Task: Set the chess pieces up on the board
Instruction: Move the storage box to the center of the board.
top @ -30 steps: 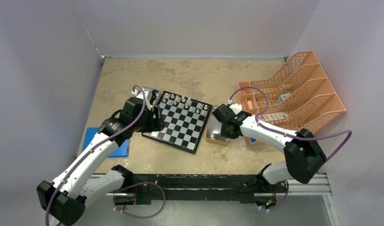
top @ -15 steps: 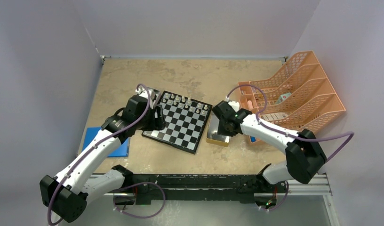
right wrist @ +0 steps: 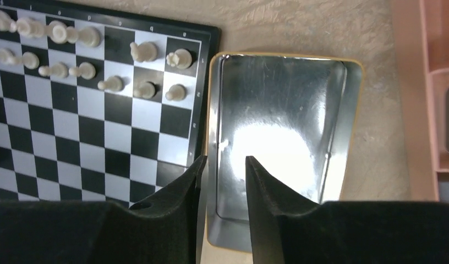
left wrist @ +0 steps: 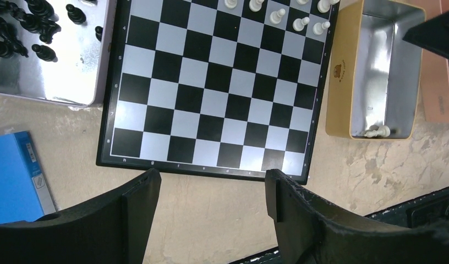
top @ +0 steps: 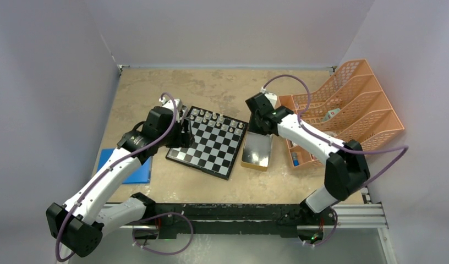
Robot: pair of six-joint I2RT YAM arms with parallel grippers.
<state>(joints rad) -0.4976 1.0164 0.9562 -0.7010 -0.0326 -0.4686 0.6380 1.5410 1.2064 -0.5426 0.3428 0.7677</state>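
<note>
The cream piece lies close against the side of the gold tin. My right gripper will grip the tin's edge (right wrist: 211, 118) and move the tin to shift the piece first.
The board (top: 210, 144) lies mid-table, with cream pieces (top: 218, 120) in two rows along its far edge; the other squares are bare. My left gripper (top: 182, 133) is open and empty over the board's left edge; in the left wrist view (left wrist: 211, 186) it hangs above the bare table beside the board (left wrist: 211, 88). Black pieces (left wrist: 24, 25) lie in a silver tray (left wrist: 74, 77). One cream piece (left wrist: 379, 131) lies in the gold tin (left wrist: 338, 82). My right gripper (right wrist: 225, 160) is slightly open, empty, above the tin's (right wrist: 277, 137) edge next to the board (right wrist: 90, 132).
An orange slotted file rack (top: 346, 107) stands at the right, close behind my right arm. A blue pad (top: 140, 171) lies left of the board. Grey walls close in the table at the back and both sides.
My right gripper has risen out of the gold tin and moved toward the tin's far end. My left gripper has shifted slightly toward the back along the board's left edge.
</note>
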